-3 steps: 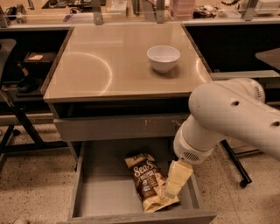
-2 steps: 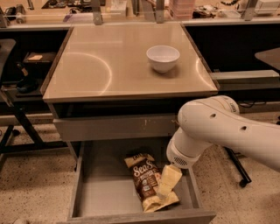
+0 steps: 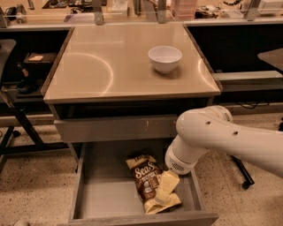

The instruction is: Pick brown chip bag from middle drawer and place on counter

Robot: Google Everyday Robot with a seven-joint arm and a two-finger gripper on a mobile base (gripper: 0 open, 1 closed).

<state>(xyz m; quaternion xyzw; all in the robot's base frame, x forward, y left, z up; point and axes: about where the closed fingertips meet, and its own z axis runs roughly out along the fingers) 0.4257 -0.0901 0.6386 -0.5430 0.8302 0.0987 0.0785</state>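
I will grip the near end (image 3: 161, 197) of the brown chip bag, closest to the open middle drawer's front.
The brown chip bag (image 3: 147, 178) lies flat in the open middle drawer (image 3: 106, 194), right of its centre, with its "Sea S" lettering facing up. My gripper (image 3: 165, 187) hangs from the white arm (image 3: 221, 139) that reaches in from the right. It is low inside the drawer, over the bag's lower right part and covering it. The beige counter (image 3: 115, 66) is the top of the cabinet above the drawer.
A white bowl (image 3: 165, 58) stands on the counter at the back right. A closed grey drawer front (image 3: 115, 128) sits above the open drawer. A cluttered bench (image 3: 132, 11) runs along the back. Chair legs (image 3: 13, 128) stand at the left.
The arm has swung left and down, bringing the gripper from the drawer's right side onto the bag's lower right part. The bag has not moved.
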